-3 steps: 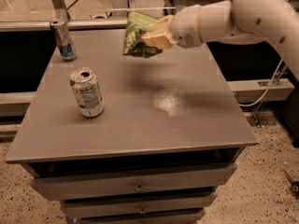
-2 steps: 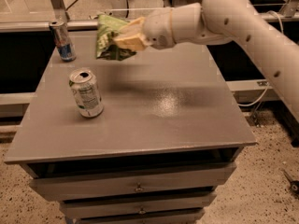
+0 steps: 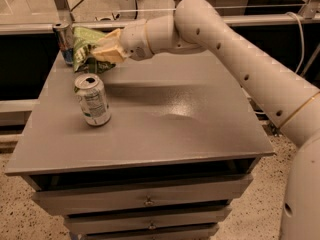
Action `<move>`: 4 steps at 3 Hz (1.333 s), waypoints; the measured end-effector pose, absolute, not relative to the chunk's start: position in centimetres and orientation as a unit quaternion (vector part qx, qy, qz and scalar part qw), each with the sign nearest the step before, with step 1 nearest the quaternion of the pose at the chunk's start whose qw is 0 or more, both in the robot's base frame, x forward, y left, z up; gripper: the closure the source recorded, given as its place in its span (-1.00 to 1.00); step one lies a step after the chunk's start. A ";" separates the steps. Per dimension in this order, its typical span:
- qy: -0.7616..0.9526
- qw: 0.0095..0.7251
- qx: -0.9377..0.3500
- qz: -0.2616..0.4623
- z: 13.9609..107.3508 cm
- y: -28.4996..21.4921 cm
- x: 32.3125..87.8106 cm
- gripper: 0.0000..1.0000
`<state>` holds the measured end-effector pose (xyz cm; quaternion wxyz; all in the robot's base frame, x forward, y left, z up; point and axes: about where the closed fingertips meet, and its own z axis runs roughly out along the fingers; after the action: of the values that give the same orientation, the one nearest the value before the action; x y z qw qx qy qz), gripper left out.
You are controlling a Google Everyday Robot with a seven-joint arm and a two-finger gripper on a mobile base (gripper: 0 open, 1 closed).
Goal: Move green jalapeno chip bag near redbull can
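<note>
Next, my gripper releases the green jalapeno chip bag, held just above the table's surface, between the redbull can and the silver-white can [image 3: 92,53].
The green jalapeno chip bag [image 3: 86,50] is held in my gripper [image 3: 104,50] at the table's far left, just above the surface. The gripper's pale fingers are shut on the bag's right side. The redbull can [image 3: 64,43] stands upright at the far left corner, directly behind and left of the bag, partly hidden by it. My white arm [image 3: 225,49] reaches in from the right across the back of the table.
A wider silver-white can [image 3: 92,99] with an open top stands upright on the grey table [image 3: 165,119], in front of the bag. Drawers [image 3: 145,199] sit below the table's front edge. A rail runs behind the table.
My gripper has carried the chip bag leftward and slightly down, from the table's back middle to just beside the redbull can.
</note>
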<state>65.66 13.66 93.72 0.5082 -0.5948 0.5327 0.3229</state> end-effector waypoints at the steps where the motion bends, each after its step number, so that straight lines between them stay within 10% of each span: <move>1: 0.537 0.510 -0.593 0.316 92.5 15.1 67.5 1.00; 3: 0.550 0.515 -0.583 0.305 91.2 15.7 70.2 1.00; 4: 0.554 0.512 -0.582 0.305 90.7 16.2 70.6 0.68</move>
<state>70.65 16.24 90.68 0.5118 -0.5818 0.5535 0.3052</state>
